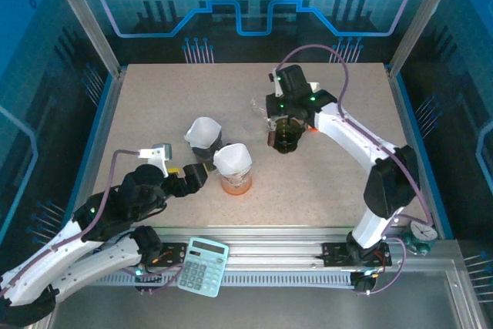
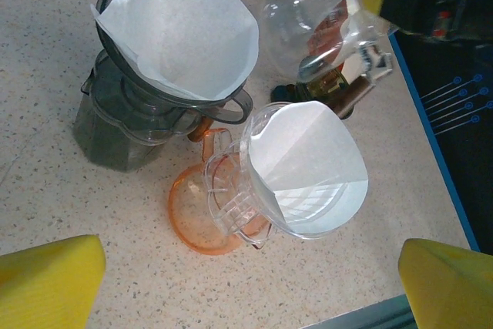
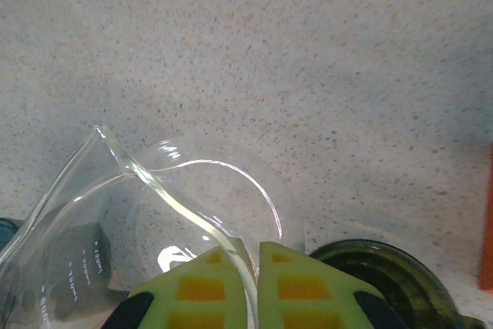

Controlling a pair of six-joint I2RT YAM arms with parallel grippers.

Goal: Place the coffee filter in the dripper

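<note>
My right gripper has the glass carafe. It will release it on the table (image 1: 271,190) beside the orange base, in front of the dark jar.
A white coffee filter (image 2: 304,163) sits in a clear dripper (image 2: 231,198), tilted on an orange base (image 2: 192,225). Another white filter (image 2: 181,25) fills a grey dripper (image 2: 146,105) on a dark jug behind it. My left gripper (image 2: 250,298) stands open just short of the clear dripper, its yellow fingertips (image 2: 46,275) wide apart with nothing between them. In the top view the same left gripper (image 1: 199,177) is beside the filter (image 1: 233,159). My right gripper (image 3: 254,256) is shut on the rim of a clear glass vessel (image 3: 154,213), above the table's far middle (image 1: 275,119).
A dark round jar (image 3: 385,275) stands right beside the held glass vessel, and shows in the top view as well (image 1: 287,136). A calculator (image 1: 203,266) lies on the front rail. Bare speckled table (image 1: 154,105) stretches to the left and back.
</note>
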